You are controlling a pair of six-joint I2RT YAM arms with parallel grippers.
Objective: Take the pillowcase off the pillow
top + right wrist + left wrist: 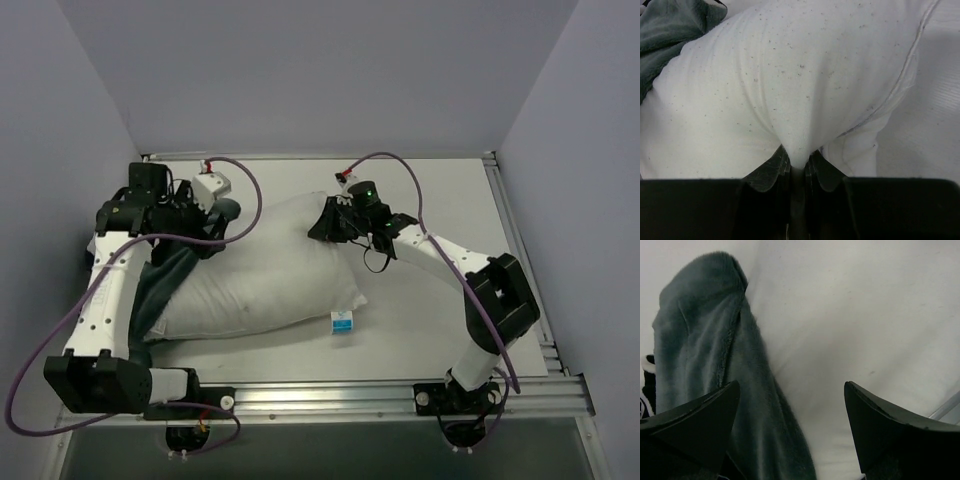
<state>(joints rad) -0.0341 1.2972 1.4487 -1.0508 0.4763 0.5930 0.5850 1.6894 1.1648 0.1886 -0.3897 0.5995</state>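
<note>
My left gripper needs to pinch that fold [757, 430] of the pillowcase, which lies next to its open fingers, and hold it back while my right gripper pulls the pillow away.
The white pillow [265, 280] lies across the middle of the table, with its blue-and-white tag [342, 321] at the near right corner. The pillowcase [160, 285], grey-green inside out, is bunched around the pillow's left end. My right gripper [328, 222] is shut on a pinch of the pillow's far right corner. In the right wrist view the white fabric [790, 75] runs down into the closed gripper [797, 160]. My left gripper [203, 216] is over the far left end. In its wrist view the gripper [791, 385] is wide open, with a fold of the pillowcase [715, 355] beside its left finger.
Grey walls stand on the left, the far side and the right. A metal rail [400, 395] runs along the near edge, and another [520, 250] along the right edge. The pillowcase also shows at the top left of the right wrist view [670, 30].
</note>
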